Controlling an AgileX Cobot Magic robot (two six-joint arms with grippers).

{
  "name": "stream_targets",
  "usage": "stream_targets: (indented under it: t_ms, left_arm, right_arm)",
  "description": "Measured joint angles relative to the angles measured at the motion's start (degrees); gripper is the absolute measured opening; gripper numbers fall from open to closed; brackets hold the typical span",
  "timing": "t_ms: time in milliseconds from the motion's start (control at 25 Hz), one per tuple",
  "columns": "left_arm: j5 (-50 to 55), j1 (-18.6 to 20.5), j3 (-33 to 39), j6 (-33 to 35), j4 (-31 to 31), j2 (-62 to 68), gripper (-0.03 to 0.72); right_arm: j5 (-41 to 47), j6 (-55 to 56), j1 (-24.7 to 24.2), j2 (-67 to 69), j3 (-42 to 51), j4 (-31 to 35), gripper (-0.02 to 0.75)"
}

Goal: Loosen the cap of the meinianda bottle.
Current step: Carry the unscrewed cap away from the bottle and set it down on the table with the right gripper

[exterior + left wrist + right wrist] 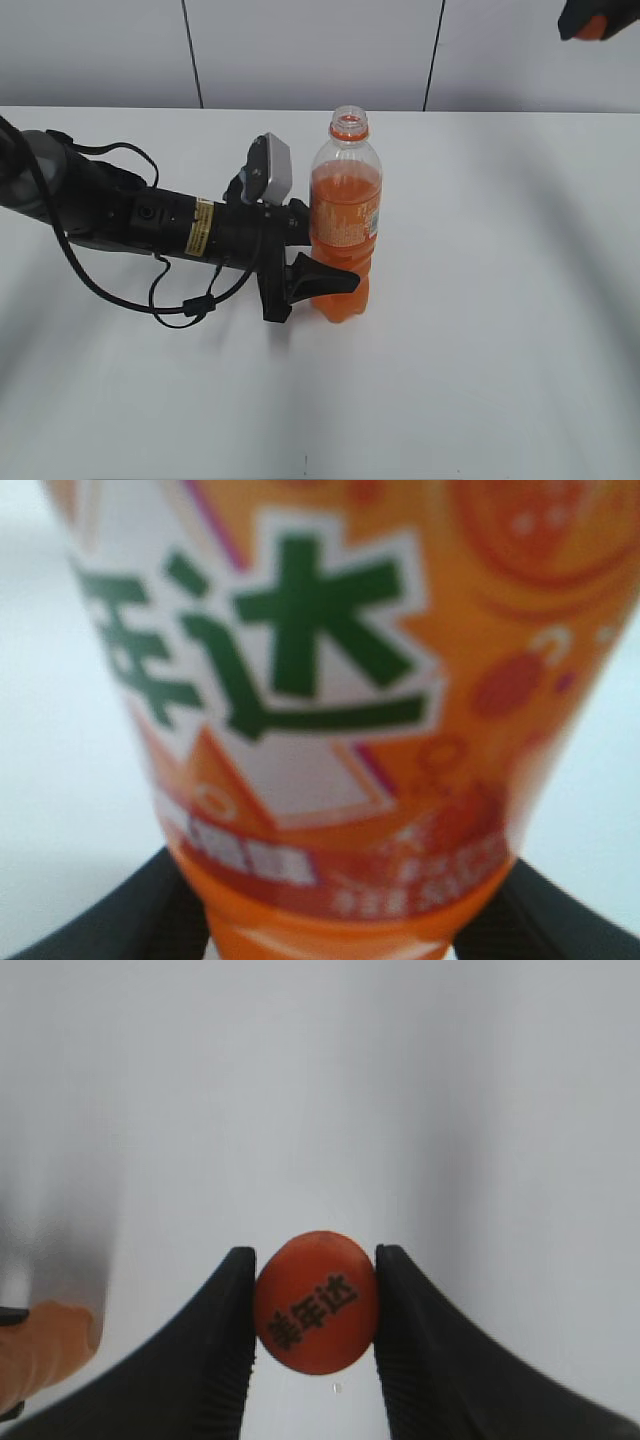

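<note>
My right gripper should release the orange cap on the bare white table across the bottle from my left gripper (532, 286).
The meinianda bottle (345, 215) stands upright on the white table, its neck open with no cap on it. My left gripper (320, 275) is shut on its waisted lower body; the left wrist view is filled by the bottle's orange label (330, 680), with black fingers at both lower corners. My right gripper (315, 1305) is shut on the small orange cap (316, 1302), holding it above the table. In the exterior view the right gripper (598, 22) shows only as a dark tip with the orange cap (594, 28) at the top right corner, far from the bottle.
The white table (500, 330) spreads around the bottle, with a grey panelled wall behind. The left arm (130, 215) and its cables lie across the left half. An orange shape (40, 1355), likely the bottle, shows at the lower left edge of the right wrist view.
</note>
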Motion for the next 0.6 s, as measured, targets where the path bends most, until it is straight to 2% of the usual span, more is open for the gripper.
stream_targets:
  t_ms: [160,280,600]
  left_arm:
    - [0.0,0.0,0.0,0.0,0.0,0.0,0.408]
    - [0.0,0.0,0.0,0.0,0.0,0.0,0.408]
    - [0.0,0.0,0.0,0.0,0.0,0.0,0.408]
  right_arm:
    - [-0.71,-0.13,0.0,0.0,7.05,0.46,0.272]
    - [-4.99,-0.17,-0.06,0.0,13.86,2.02,0.272]
    - [-25.94,-0.19,-0.06,-0.01,36.04,5.82,0.272]
